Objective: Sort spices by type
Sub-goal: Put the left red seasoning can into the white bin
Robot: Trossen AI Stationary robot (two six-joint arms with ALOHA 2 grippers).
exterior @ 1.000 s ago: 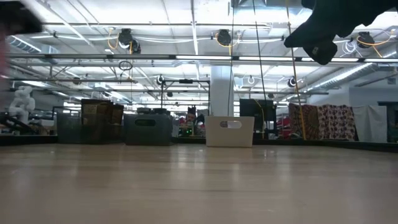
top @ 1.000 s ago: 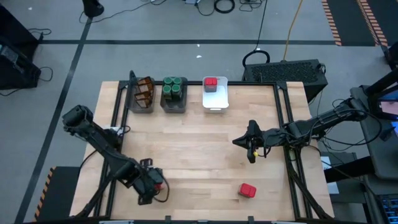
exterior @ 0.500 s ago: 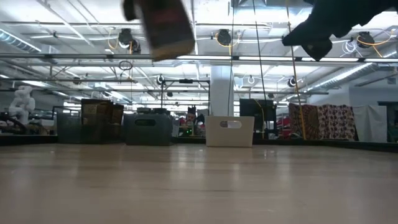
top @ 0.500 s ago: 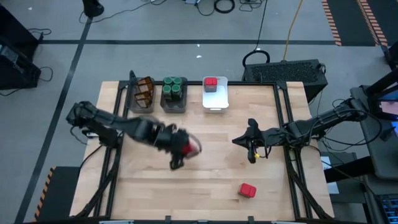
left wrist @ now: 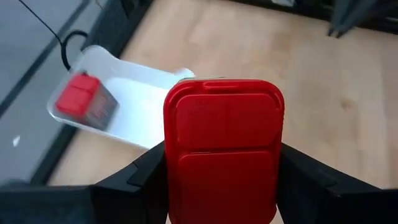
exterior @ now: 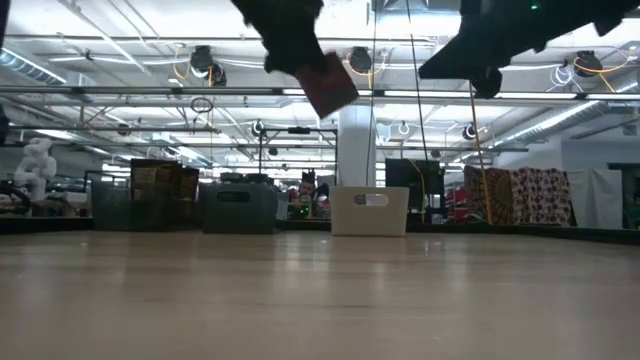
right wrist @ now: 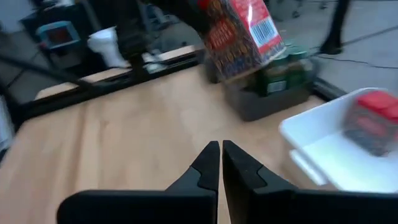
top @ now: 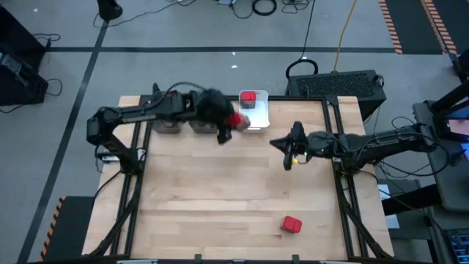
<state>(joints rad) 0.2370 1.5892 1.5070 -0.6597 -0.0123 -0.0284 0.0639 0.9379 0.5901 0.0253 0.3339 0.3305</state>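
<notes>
The robot's left gripper needs to release its red tin in the white bin (top: 250, 111) (left wrist: 127, 116), just in front of the red tin that stands there.
My left gripper (top: 229, 126) hangs above the table's far side, just left of the white bin (top: 261, 117), shut on a red boxy tin (left wrist: 224, 149). That tin also shows in the low view (exterior: 325, 86) and the right wrist view (right wrist: 239, 34). Another red tin (top: 249, 97) stands in the white bin. A third red tin (top: 292, 224) rests on the table near the front right. Green-lidded jars (right wrist: 280, 71) fill a dark grey bin (top: 205, 123). My right gripper (top: 286, 161) hovers shut right of the table's centre, holding nothing. My left gripper pinches the red tin by its two opposite sides (left wrist: 171, 174), one dark finger (left wrist: 140, 180) on each. The fingers slant down toward the right. The tin is lifted clear of the table and tilted, its red lid facing back toward the wrist.
A second dark grey bin (top: 167, 121) stands left of the jar bin, partly hidden under my left arm. The three bins line the far edge. Black frame rails (top: 344, 191) run along the table's left and right sides. Bare wood (top: 220, 198) spreads across the middle and front.
My left gripper has swept from the table's near left corner up and toward the far edge, across to the white bin, carrying the red tin clear of the table. My right gripper has swung a little toward the far edge, staying shut.
</notes>
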